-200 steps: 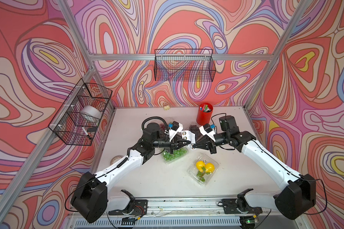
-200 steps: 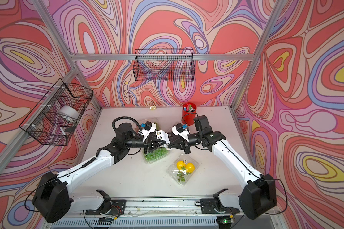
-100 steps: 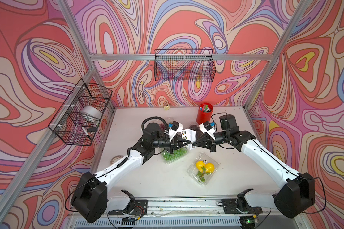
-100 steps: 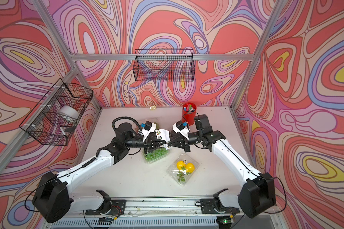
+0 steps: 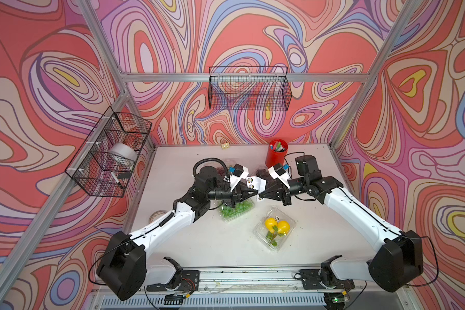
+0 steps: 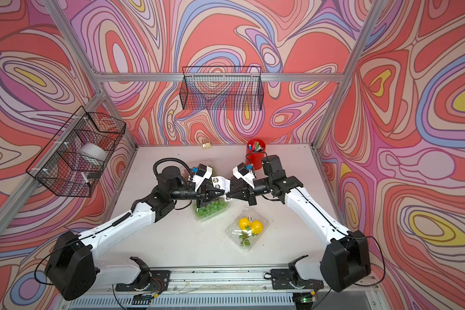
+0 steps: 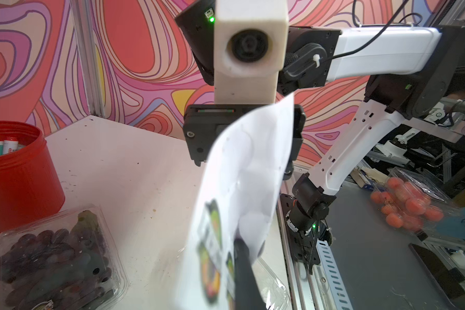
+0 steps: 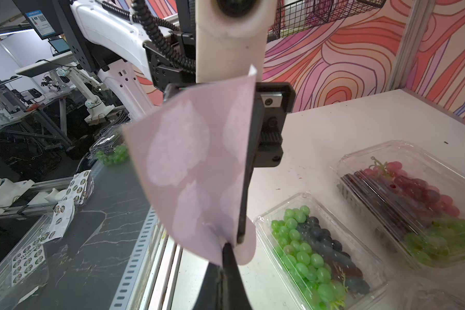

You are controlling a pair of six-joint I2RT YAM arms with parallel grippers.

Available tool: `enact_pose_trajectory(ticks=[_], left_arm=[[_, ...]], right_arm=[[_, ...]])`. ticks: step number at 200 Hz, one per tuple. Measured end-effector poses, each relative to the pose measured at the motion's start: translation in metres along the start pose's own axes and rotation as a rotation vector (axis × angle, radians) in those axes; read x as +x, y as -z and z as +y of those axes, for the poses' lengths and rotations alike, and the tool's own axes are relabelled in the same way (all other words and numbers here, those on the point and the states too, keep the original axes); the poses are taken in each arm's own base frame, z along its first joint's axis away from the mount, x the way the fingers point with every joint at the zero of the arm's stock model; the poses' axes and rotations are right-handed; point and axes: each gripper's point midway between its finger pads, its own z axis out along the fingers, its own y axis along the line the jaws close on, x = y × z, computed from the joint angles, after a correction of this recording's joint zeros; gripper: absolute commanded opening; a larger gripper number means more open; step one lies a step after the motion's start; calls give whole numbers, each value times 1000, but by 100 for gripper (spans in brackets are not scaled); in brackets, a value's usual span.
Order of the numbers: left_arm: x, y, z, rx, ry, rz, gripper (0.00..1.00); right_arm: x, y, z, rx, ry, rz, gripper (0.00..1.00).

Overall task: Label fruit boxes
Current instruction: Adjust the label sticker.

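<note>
The sticker sheet curls between my close grippers. Next, my left gripper opens, lets the sheet straighten, and takes its stickered edge (image 5: pixel 250 184) farther from my right gripper.
Both grippers meet tip to tip above the table's middle. My left gripper (image 5: pixel 255 191) (image 7: pixel 238 240) is shut on the white sticker sheet (image 5: pixel 256 183) (image 7: pixel 246 174) (image 8: pixel 193 166), which stands up curved. My right gripper (image 5: pixel 261 194) (image 8: pixel 227 245) is shut on a round sticker (image 5: pixel 259 199) (image 8: pixel 247 243) at the sheet's lower edge. Under them lies the fruit box of green and dark grapes (image 5: pixel 235 210) (image 8: pixel 314 247). The lemon box (image 5: pixel 275 228) lies nearer the front. The dark grape box (image 5: pixel 261 171) (image 7: pixel 49 257) and the red-green grape box (image 5: pixel 222 169) (image 8: pixel 414 198) lie behind the arms, partly hidden.
A red pen cup (image 5: pixel 277 153) (image 7: pixel 16 174) stands at the back, beside the right wrist. Wire baskets hang on the back wall (image 5: pixel 249 90) and the left wall (image 5: pixel 109 154). A tape roll (image 5: pixel 157 215) lies at the table's left edge.
My right gripper has moved slightly left toward the left gripper, and the sheet between them has bent. The left arm has moved slightly right, and the boxes have stayed put.
</note>
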Motion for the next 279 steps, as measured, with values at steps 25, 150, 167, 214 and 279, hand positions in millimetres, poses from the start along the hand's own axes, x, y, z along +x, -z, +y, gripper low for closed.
enact_pose_trajectory(ticks=[25, 150, 167, 214, 279], left_arm=[[-2, 0, 3, -29, -5, -5, 9], [12, 9, -20, 26, -53, 59, 54], [12, 9, -24, 48, -61, 71, 53], [6, 8, -31, 98, -67, 70, 51], [-1, -2, -23, 124, -41, 24, 49]], right_arm=[[1, 4, 0, 14, 1, -6, 0], [-8, 35, 7, 25, 93, -22, 0], [-10, 35, 8, 8, 99, -18, 0], [-3, 33, 9, -31, 77, -15, 0], [-1, 33, 13, -53, 64, -23, 0]])
